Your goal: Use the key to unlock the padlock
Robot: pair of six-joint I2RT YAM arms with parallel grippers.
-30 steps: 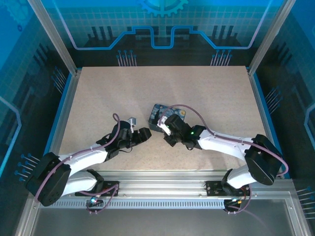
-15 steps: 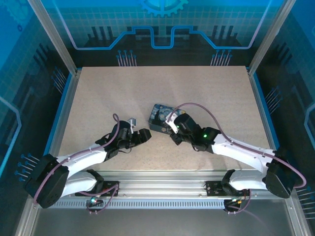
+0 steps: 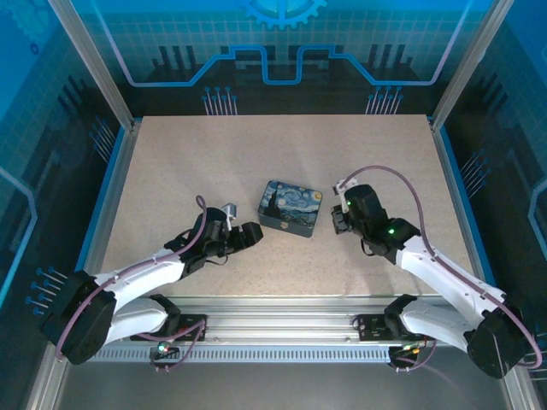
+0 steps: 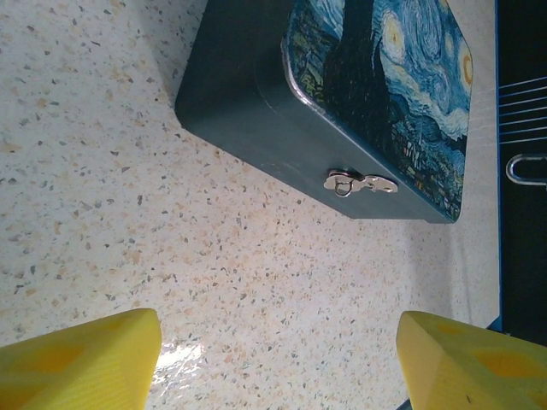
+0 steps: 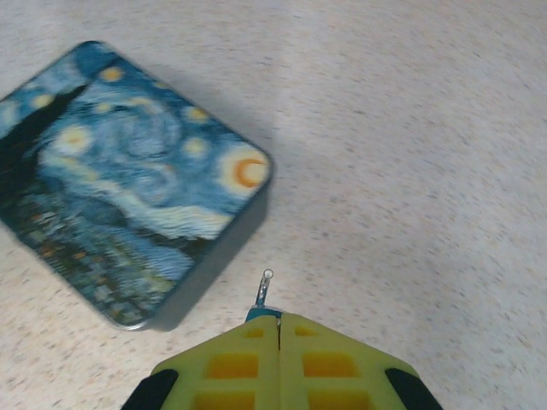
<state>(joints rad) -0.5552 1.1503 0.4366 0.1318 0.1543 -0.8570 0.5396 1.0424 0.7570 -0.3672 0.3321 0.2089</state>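
Observation:
My right gripper needs to release the small padlock with its keys on the bare table (image 3: 350, 219) (image 5: 380, 316) next to the moon end of the tin.
The padlock is partly in view. A dark blue tin (image 3: 291, 206) with a swirly painting print lies at the table's middle, and its silver clasp (image 4: 359, 182) on the side wall faces my left gripper. My left gripper (image 3: 246, 237) (image 4: 278, 342) is just left of the tin, open, with bare table between its yellow fingers (image 4: 85, 359). My right gripper (image 3: 340, 220) (image 5: 279, 318) hovers to the right of the tin (image 5: 128, 171), shut on the small padlock's keys. The padlock's blue body and thin metal shackle stick out past the fingertips.
The speckled table (image 3: 197, 162) has aluminium rails, and blue walls at the back, left and right. A pale looped line is printed on the dark wall beyond the tin.
My right arm has pulled back from over the tin to its right, still shut on the padlock's keys. The left arm has stayed put, its jaws a touch wider.

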